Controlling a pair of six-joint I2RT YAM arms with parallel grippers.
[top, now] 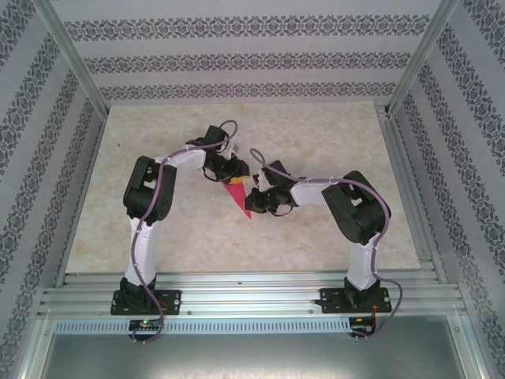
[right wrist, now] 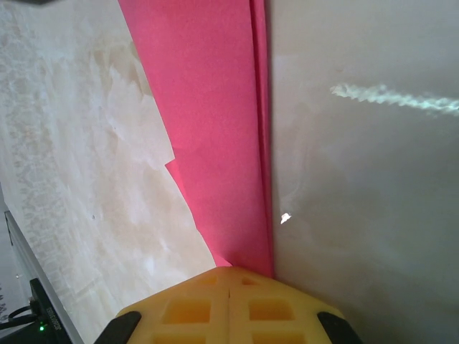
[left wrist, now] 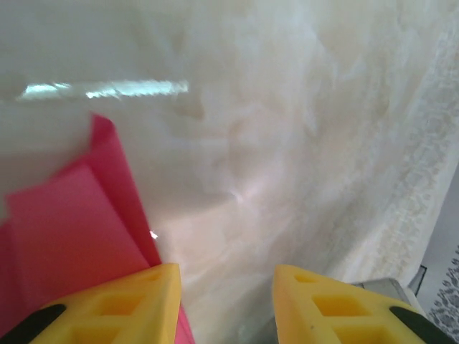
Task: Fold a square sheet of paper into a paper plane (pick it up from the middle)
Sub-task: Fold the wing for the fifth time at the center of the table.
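Observation:
The robot's right gripper is closed near the narrow end of the paper plane, so it should open and grasp the folded middle (top: 238,196) before lifting the plane.
The square sheet of paper is folded into a narrow, pointed magenta-pink paper plane (top: 241,201) with long sharp creases, lying at the middle of the table between the two arms. My right gripper (right wrist: 229,276) is shut on one end of the plane (right wrist: 215,129), which stretches away from the yellow fingertips (right wrist: 193,308). From above, the right gripper (top: 257,191) sits at the plane's right side. My left gripper (left wrist: 226,276) is open with bare table between its fingers. The plane (left wrist: 72,222) lies beside and partly under its left finger (left wrist: 122,301). From above, the left gripper (top: 237,175) is at the plane's far end.
The beige marbled tabletop (top: 331,134) is ringed by an aluminium frame, with rails (top: 252,296) along the near edge where both arm bases are bolted. Patterned walls (top: 237,55) close in the back and sides.

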